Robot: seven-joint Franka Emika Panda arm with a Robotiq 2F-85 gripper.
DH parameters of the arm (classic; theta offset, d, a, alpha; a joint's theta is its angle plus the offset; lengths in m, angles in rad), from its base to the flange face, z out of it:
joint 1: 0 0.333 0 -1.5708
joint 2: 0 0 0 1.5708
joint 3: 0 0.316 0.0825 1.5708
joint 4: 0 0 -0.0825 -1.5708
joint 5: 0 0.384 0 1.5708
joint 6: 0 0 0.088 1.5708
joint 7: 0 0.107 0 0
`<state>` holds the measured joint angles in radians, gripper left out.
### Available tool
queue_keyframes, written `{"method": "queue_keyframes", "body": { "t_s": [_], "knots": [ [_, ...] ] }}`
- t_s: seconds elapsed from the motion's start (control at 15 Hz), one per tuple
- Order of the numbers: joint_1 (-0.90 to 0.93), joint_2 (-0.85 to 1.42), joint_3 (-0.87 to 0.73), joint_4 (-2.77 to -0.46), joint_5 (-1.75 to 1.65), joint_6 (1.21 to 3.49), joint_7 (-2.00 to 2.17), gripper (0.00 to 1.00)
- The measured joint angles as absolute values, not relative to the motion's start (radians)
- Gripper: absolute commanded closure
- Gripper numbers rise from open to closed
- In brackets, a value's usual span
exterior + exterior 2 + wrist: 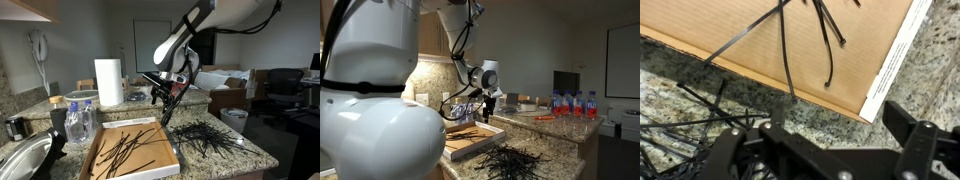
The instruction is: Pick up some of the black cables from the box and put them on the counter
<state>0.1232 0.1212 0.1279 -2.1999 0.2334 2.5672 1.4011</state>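
My gripper needs to close on the middle of the black cable [152, 136] [784, 25] inside the box whose end reaches the box's side beside the loose pile.
A flat cardboard box [105, 160] lies on the granite counter with several thin black cables [130, 148] in it. It also shows in an exterior view [470, 143] and in the wrist view [870, 40], where cables [788, 50] lie across the cardboard. A loose pile of black cables [205, 137] lies on the counter beside the box; it shows in another exterior view [510, 160] and at the lower left of the wrist view [680, 115]. My gripper [165, 103] [490, 106] hovers above the box's edge next to the pile. Its jaws [820, 135] are open and empty.
A paper towel roll [109, 82] stands behind the box. A clear plastic bottle [80, 120] and a metal bowl [20, 160] sit beside it. Several water bottles [575, 103] stand on the far counter. A white bin [235, 118] stands past the counter's edge.
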Motion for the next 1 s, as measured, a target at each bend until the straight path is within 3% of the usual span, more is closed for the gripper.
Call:
{"method": "queue_keyframes", "body": {
  "t_s": [0.53, 1.0],
  "knots": [
    [0.205, 0.424, 0.148, -1.898, 0.23, 2.373, 1.375, 0.0],
    [0.211, 0.505, 0.147, -1.841, 0.254, 2.299, 1.375, 0.0]
  ]
}}
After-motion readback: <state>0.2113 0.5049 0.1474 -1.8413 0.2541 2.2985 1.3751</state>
